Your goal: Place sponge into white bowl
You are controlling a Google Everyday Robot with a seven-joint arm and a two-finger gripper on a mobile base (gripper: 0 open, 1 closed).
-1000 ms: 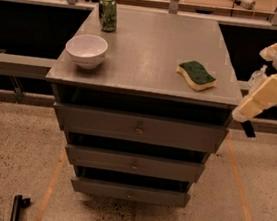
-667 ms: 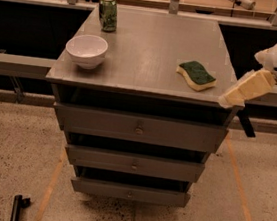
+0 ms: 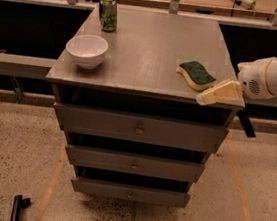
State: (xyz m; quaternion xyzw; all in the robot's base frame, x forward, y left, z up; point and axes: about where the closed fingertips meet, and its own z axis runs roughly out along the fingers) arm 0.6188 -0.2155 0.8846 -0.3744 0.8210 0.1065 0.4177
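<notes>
Next, I close my gripper on the near end of the sponge (image 3: 201,82), which is the end beside the front edge of the cabinet top.
The sponge (image 3: 197,75), dark green on top with a pale yellow body, lies flat near the front right edge of the grey cabinet top (image 3: 151,48). The white bowl (image 3: 86,50) stands upright and empty near the front left edge. My gripper (image 3: 220,93), pale yellow and blocky on a white arm, comes in from the right. It hovers over the front right corner, just right of and in front of the sponge, very close to it.
A green drink can (image 3: 108,13) stands at the back left of the cabinet top, behind the bowl. The cabinet has three drawers (image 3: 139,129) below. Rails and a shelf run behind it. A dark tool (image 3: 17,207) lies on the speckled floor.
My gripper has moved left and down from beside the cabinet to the front right corner, close to the sponge. The sponge, bowl and can have not moved.
</notes>
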